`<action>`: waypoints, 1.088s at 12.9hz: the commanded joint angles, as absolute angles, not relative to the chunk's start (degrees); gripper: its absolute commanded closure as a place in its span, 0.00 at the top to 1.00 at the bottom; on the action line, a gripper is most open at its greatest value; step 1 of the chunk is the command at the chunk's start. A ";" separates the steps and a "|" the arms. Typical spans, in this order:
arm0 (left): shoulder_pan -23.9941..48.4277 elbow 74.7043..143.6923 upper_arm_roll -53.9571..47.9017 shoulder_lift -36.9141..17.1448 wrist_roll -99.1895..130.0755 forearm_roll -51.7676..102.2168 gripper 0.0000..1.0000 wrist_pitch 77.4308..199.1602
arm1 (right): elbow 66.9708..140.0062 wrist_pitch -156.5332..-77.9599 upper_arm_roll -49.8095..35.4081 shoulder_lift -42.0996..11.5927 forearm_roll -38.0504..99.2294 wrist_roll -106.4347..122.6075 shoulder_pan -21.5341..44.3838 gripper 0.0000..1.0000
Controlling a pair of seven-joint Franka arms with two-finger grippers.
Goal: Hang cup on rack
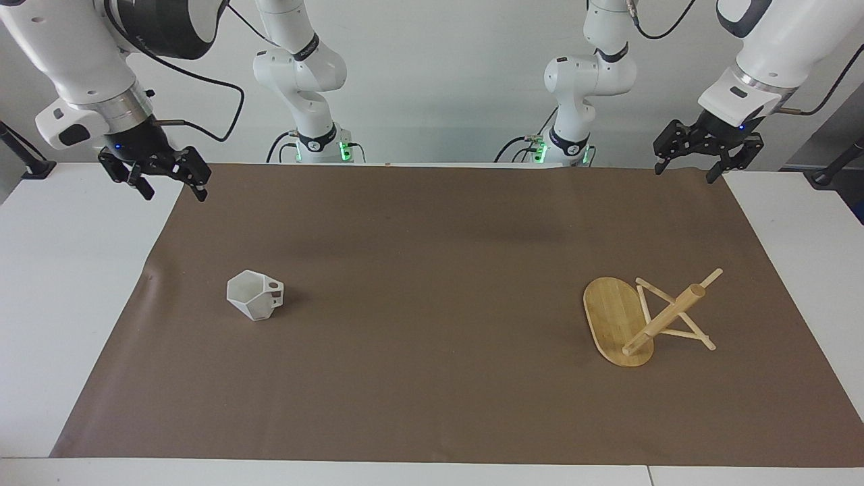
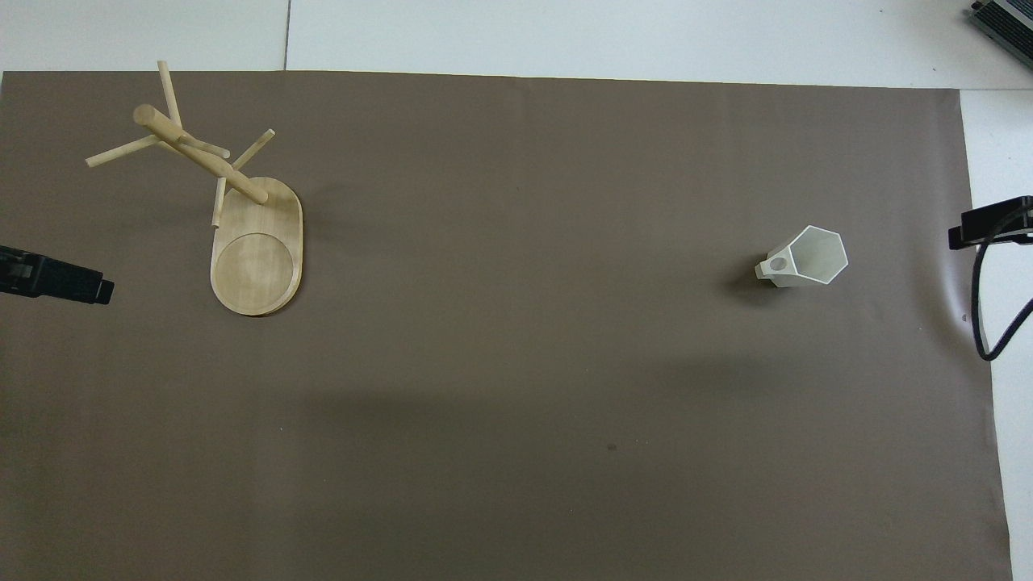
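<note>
Next, I close my right gripper on the white faceted cup's rim (image 2: 843, 246), on the side opposite its handle, because the handle should stay free for the rack.
The white faceted cup (image 1: 254, 295) (image 2: 807, 257) stands upright on the brown mat toward the right arm's end, its handle pointing toward the rack. The bamboo rack (image 1: 631, 322) (image 2: 257, 250) stands on its oval base toward the left arm's end, with its post and thin pegs bare. My right gripper (image 1: 173, 191) (image 2: 989, 226) is open and empty, raised over the mat's edge at its own end, well apart from the cup. My left gripper (image 1: 684, 172) (image 2: 56, 278) is open and empty, raised over the mat's corner at its own end, apart from the rack.
The brown mat (image 1: 432, 378) covers most of the white table (image 1: 61, 283). A black cable (image 2: 984, 323) hangs from the right arm over the table's edge. Both arm bases (image 1: 317, 145) stand at the robots' edge of the table.
</note>
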State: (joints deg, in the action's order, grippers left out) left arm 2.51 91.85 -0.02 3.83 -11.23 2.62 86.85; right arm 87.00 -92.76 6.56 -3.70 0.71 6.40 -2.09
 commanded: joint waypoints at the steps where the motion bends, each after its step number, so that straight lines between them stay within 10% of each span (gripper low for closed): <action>1: 2.46 93.60 -0.09 5.27 -11.95 1.41 1.00 87.89 | 93.32 -98.59 6.33 -1.67 0.79 8.52 -2.64 1.00; 14: 2.46 94.92 -0.09 5.71 -11.87 1.41 1.00 88.07 | 108.72 -125.33 6.24 -11.69 1.40 4.66 -3.69 1.00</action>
State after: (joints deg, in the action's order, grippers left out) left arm 2.51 92.66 -0.02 4.00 -11.23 2.62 86.85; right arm 107.54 -123.89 6.64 -12.18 0.84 6.04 -3.34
